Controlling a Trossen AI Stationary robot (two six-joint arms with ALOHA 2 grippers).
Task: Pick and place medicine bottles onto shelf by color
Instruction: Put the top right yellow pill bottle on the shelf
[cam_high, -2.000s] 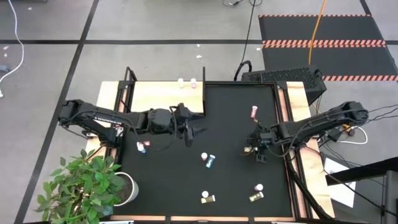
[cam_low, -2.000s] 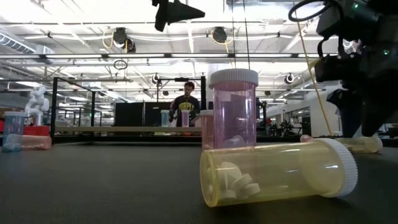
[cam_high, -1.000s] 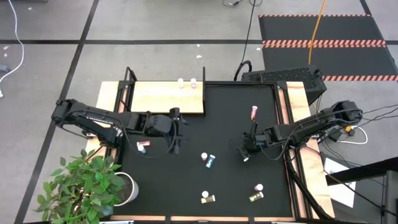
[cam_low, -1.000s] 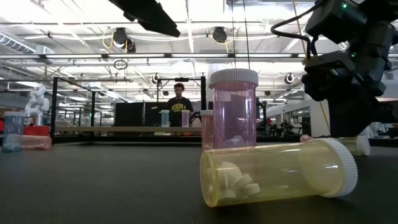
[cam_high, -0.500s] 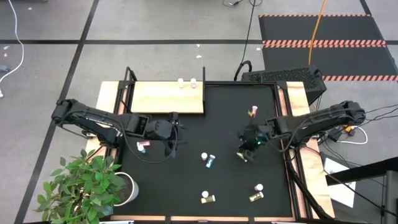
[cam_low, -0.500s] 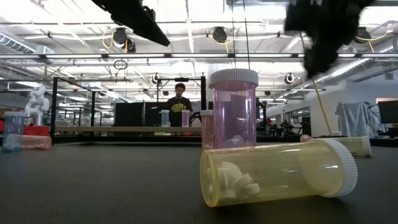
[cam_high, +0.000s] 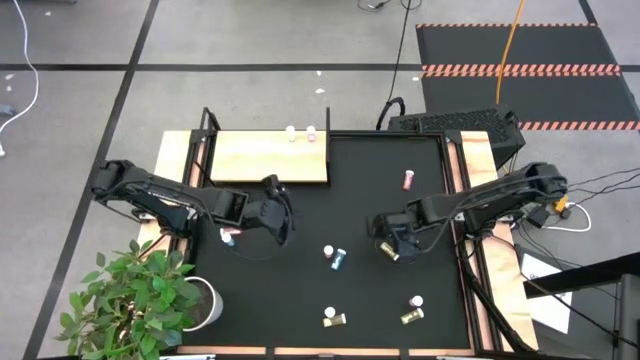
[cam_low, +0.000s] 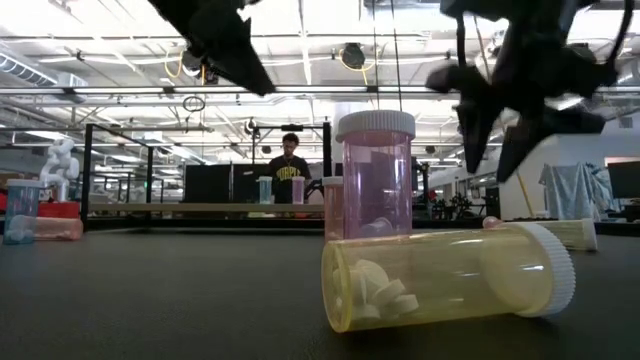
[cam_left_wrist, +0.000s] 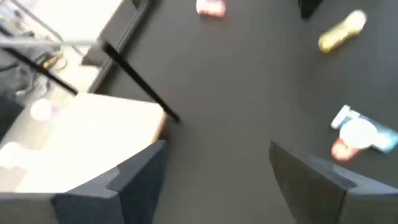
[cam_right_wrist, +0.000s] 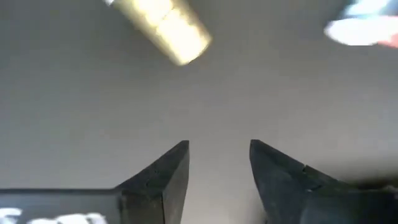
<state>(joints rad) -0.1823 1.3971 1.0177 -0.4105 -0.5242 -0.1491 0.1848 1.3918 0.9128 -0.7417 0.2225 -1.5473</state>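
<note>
The yellow bottle is lying flat, far from the shelf, so the robot's right gripper needs to grip its body (cam_right_wrist: 175, 34), turn it cap up and bring it to the left gripper.
Small white-capped medicine bottles lie scattered on the black mat (cam_high: 300, 290). A blue one (cam_high: 336, 257) lies mid-mat, a pink one (cam_high: 407, 180) at the far right and another pink one (cam_high: 229, 236) at the left. Yellow ones (cam_high: 335, 318) lie near the front edge. Two bottles (cam_high: 300, 132) stand on the far edge of the pale wooden shelf (cam_high: 265, 157). My left gripper (cam_high: 282, 222) hangs open above the mat by the shelf's near right corner, nothing between its fingers (cam_left_wrist: 311, 180). My right gripper (cam_right_wrist: 217, 168) is open and empty. A yellow bottle (cam_right_wrist: 165, 25) lies just ahead of it.
A potted plant (cam_high: 140, 295) stands at the table's near left corner. A black frame rail (cam_left_wrist: 140, 84) runs along the shelf's edge. In the low view a yellow bottle (cam_low: 450, 275) and an upright pink one (cam_low: 375, 175) fill the foreground. A person stands far behind the table.
My right gripper has risen off the mat and swung toward the table's left, ending beside the lying yellow bottle. My left gripper has sunk a little and rolled at the wrist, staying by the shelf's corner. The yellow bottle by my right gripper has shifted a little to the left; no other bottle has moved.
</note>
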